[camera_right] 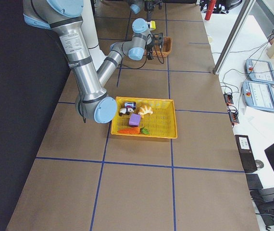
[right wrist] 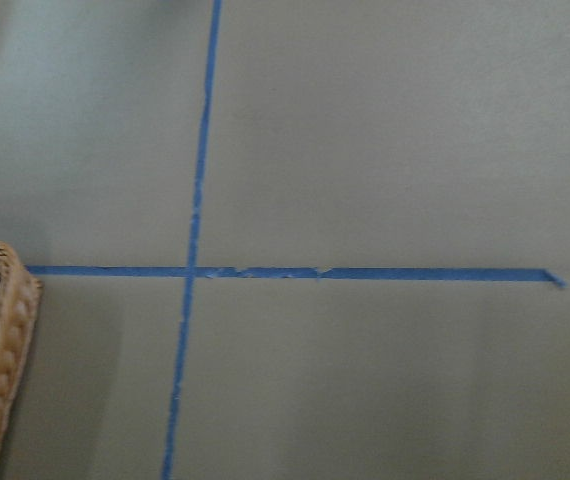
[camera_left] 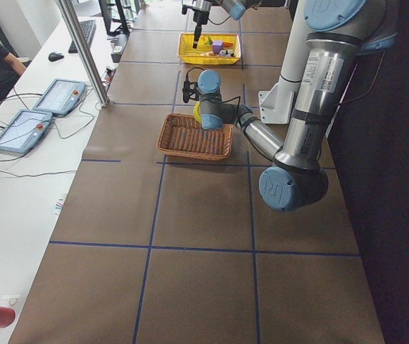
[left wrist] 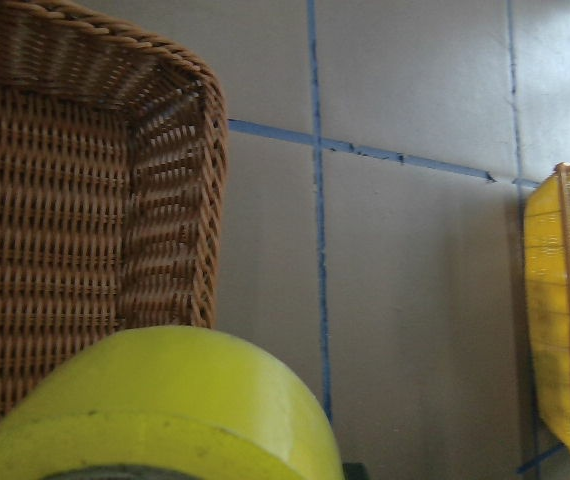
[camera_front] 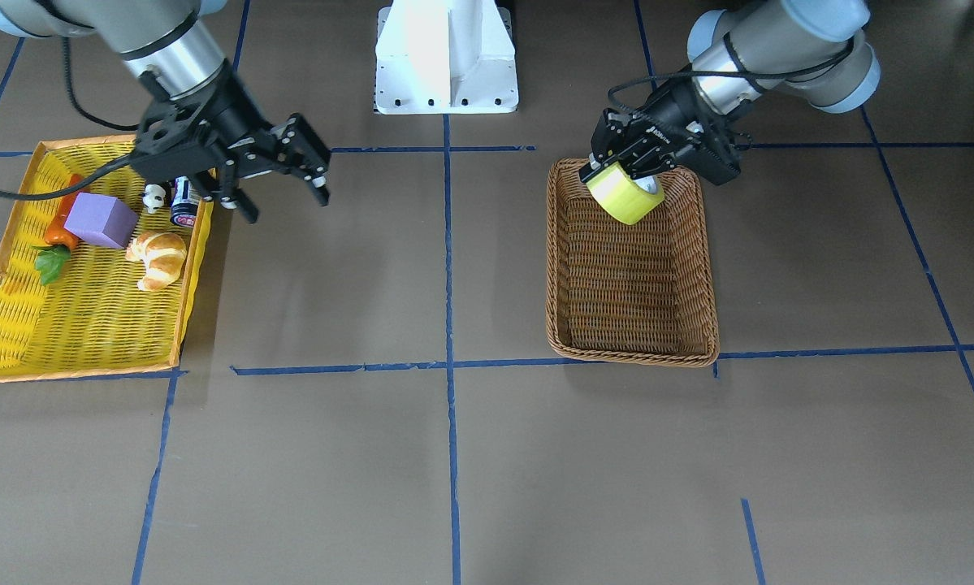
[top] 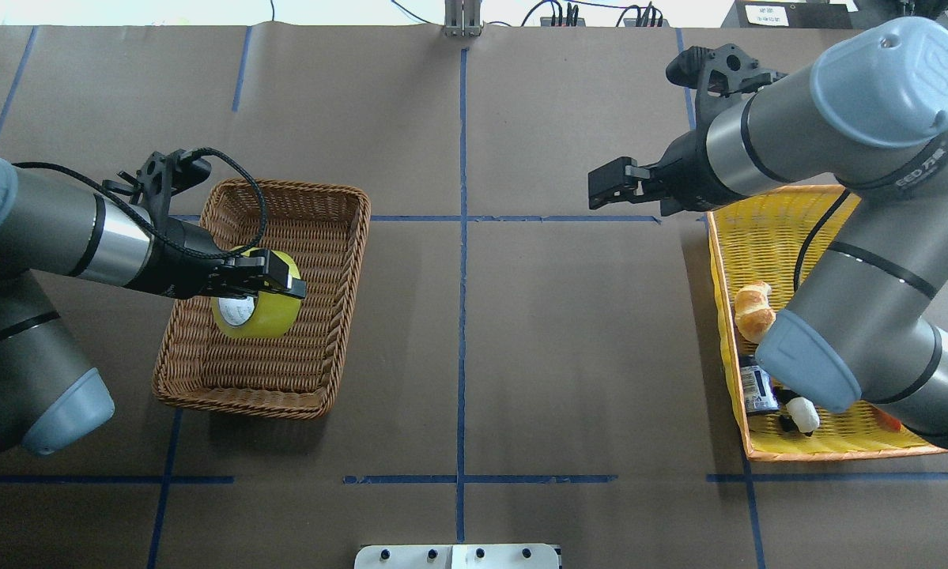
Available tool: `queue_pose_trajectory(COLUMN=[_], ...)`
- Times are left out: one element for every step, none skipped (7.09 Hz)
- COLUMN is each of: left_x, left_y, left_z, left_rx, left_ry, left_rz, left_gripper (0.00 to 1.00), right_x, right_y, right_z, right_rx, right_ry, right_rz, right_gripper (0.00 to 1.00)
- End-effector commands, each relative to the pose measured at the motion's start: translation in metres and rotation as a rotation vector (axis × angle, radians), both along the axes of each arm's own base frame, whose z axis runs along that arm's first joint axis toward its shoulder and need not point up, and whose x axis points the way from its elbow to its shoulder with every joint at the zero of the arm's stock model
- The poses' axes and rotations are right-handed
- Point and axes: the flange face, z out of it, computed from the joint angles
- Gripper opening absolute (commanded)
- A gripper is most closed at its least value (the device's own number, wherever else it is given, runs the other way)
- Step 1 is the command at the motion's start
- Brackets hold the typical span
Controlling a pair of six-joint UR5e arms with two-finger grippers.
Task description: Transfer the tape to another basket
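My left gripper is going to let go of the tape above the woven bottom, and the tape will drop into the middle of the brown wicker basket (camera_front: 622, 266).
The tape (camera_front: 623, 197) is a yellow roll with a white core. My left gripper (camera_front: 626, 174) is shut on it and holds it in the air, tilted, over the middle of the brown wicker basket (camera_front: 631, 354). The overhead view shows the same: my left gripper (top: 262, 286) holds the tape (top: 262, 318) above the basket (top: 236, 400). In the left wrist view the tape (left wrist: 165, 400) fills the bottom, with the basket (left wrist: 85, 200) behind it. My right gripper (camera_front: 286, 203) is open and empty, above the table beside the yellow tray; it also shows in the overhead view (top: 604, 186).
A bright yellow woven tray (camera_front: 3, 244) holds a purple block (camera_front: 101, 219), a carrot (camera_front: 60, 231), a croissant (camera_front: 159, 258), a can (camera_front: 184, 203) and a small panda figure (camera_front: 154, 197). The white robot base (camera_front: 446, 57) stands at the table's back. Blue tape lines cross the brown table.
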Motion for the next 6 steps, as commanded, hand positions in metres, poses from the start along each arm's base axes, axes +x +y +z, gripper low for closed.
queue_pose_trajectory(left_x=[0.028, 0.034, 0.038, 0.043, 0.053, 0.061], left_y=[0.002, -0.001, -0.004, -0.009, -0.017, -0.023], left_z=[0.024, 0.034, 0.037, 0.034, 0.018, 0.000], left_rx=[0.062, 0.072, 0.085, 0.126, 0.157, 0.182], left_ry=[-0.180, -0.273, -0.338, -0.391, -0.448, -0.509], left_rz=[-0.017, 0.000, 0.012, 0.018, 0.042, 0.055], left_gripper=[0.00, 0.00, 0.00, 0.00, 0.00, 0.00], right_x=[0.034, 0.048, 0.063, 0.078, 0.098, 0.105], right_y=[-0.022, -0.032, -0.039, -0.043, -0.053, -0.053], right_z=[0.028, 0.037, 0.046, 0.059, 0.070, 0.082], right_rx=[0.008, 0.029, 0.043, 0.035, 0.026, 0.036], right_ry=[0.127, 0.180, 0.213, 0.216, 0.208, 0.213], right_rz=[-0.058, -0.090, -0.106, -0.118, -0.129, -0.156], right_gripper=[1.00, 1.00, 1.00, 1.00, 1.00, 1.00])
